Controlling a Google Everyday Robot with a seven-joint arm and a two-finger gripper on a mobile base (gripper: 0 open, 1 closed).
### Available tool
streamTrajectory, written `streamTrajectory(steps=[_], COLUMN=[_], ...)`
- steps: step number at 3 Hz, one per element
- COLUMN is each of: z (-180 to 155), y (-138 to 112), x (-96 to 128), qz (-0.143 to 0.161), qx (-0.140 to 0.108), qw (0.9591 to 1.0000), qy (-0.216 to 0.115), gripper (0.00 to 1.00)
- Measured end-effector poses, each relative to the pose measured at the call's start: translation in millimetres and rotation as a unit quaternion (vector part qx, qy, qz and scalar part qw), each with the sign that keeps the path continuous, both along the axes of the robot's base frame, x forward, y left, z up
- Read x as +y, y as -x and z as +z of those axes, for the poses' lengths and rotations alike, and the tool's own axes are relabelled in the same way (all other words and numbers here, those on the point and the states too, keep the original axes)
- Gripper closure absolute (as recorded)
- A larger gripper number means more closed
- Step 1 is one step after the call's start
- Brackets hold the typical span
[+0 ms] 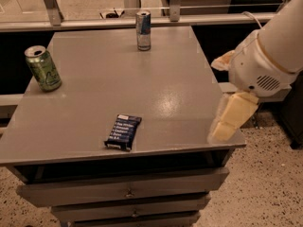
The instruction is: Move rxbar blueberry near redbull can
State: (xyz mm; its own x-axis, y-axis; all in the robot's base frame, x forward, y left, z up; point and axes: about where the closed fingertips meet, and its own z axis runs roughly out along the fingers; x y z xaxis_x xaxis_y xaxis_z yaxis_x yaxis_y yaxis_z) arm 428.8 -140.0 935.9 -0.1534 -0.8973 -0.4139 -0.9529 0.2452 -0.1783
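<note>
The robot's gripper should next move to the middle of the rxbar blueberry (123, 133) near the front edge of the table and close there.
The rxbar blueberry (123, 132) lies flat near the front edge of the grey table (156, 89), a dark navy wrapper with pale text lines. The redbull can (143, 30) stands upright at the far edge, slim, silver and blue. My gripper (228, 90) hangs at the table's right edge, well right of the bar and apart from it. Its two cream fingers, one low (232, 118) and one high (222, 61), stand wide apart with nothing between them.
A wider green can (42, 68) stands tilted slightly at the table's left side. Drawers (128, 192) sit under the table front. A rail and metal posts (175, 4) run behind the table. Speckled floor (265, 183) lies to the right.
</note>
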Motion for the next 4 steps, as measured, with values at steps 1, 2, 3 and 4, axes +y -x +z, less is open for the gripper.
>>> streamTrajectory(steps=[1, 2, 3, 4], z=[-30, -57, -75, -86], y=[6, 5, 2, 4], x=[76, 128, 165, 187], qz=[0.053, 0.092, 0.110, 0.118], qx=[0.008, 0.010, 0.013, 0.019], qw=[0.9969, 0.9919, 0.9880, 0.9855], qy=[-0.057, -0.087, -0.108, -0.120], gripper=[0.00, 0.00, 0.00, 0.00])
